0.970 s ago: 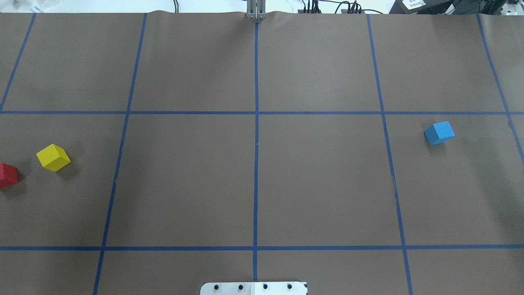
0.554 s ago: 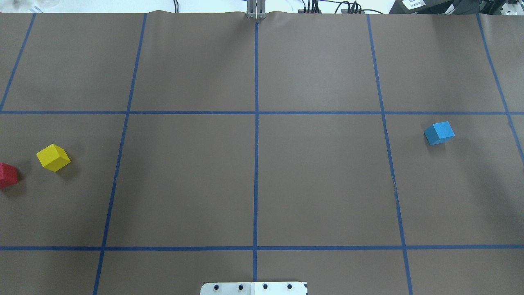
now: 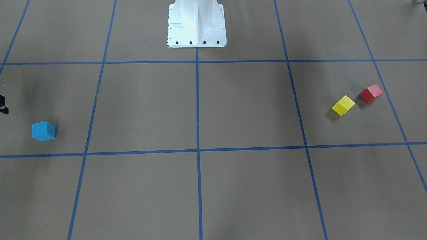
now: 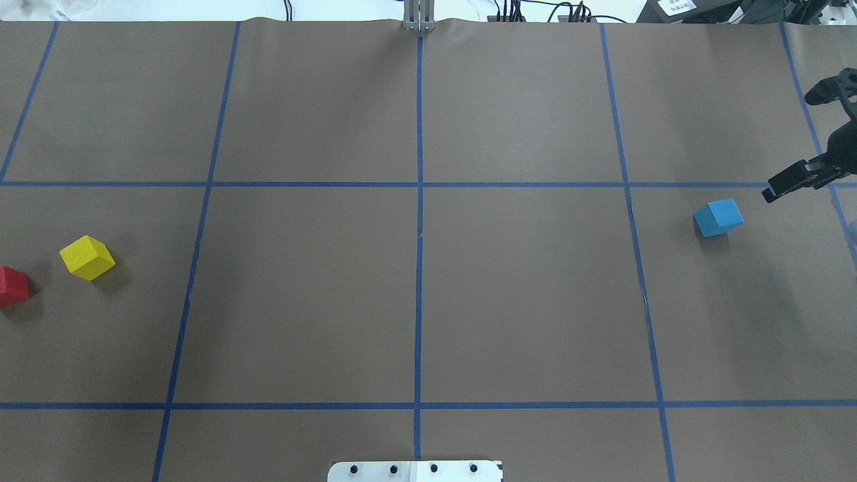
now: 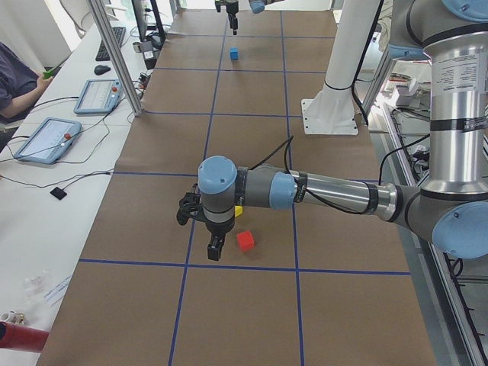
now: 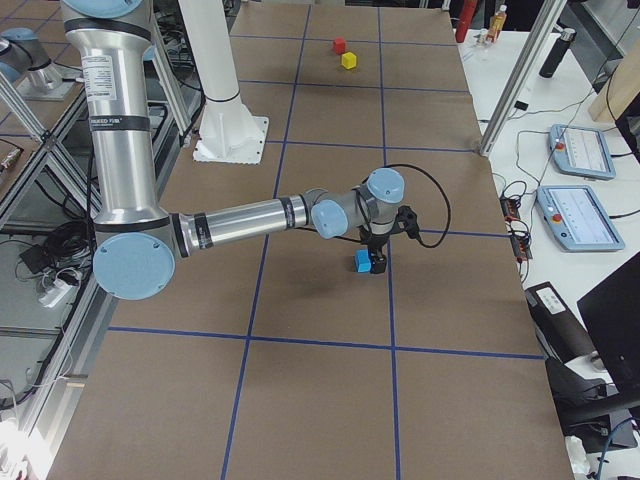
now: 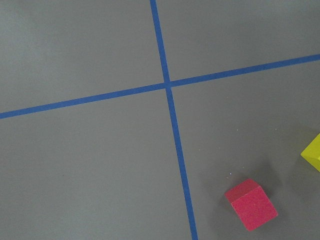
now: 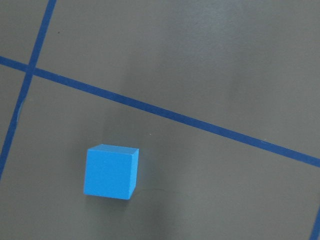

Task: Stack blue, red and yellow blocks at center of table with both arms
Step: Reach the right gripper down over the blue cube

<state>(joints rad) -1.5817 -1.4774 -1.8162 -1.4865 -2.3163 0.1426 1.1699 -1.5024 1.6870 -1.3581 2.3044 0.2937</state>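
The middle of the blue block (image 3: pixel 42 130) (image 8: pixel 111 172) is the next place my right gripper needs to go to and close, with its fingers on opposite sides.
The blue block (image 4: pixel 718 217) sits on the brown table at the right, also in the front view (image 3: pixel 43 131) and the right wrist view (image 8: pixel 111 171). My right gripper (image 4: pixel 789 147) is open at the overhead view's right edge, just beyond the block and above it. The yellow block (image 4: pixel 87 257) and the red block (image 4: pixel 12 286) lie close together at the far left, and show in the left wrist view (image 7: pixel 312 152) (image 7: pixel 251 204). My left gripper (image 5: pixel 213 245) hovers beside them, seen only in the exterior left view. It is open.
Blue tape lines (image 4: pixel 419 234) divide the table into squares and cross at its middle. The white robot base plate (image 4: pixel 415 470) is at the near edge. Operator tablets (image 5: pixel 46 137) and a metal post (image 5: pixel 114 53) stand along the far side.
My right gripper has come into the overhead view from the right edge, near the blue block. The three blocks have not moved.
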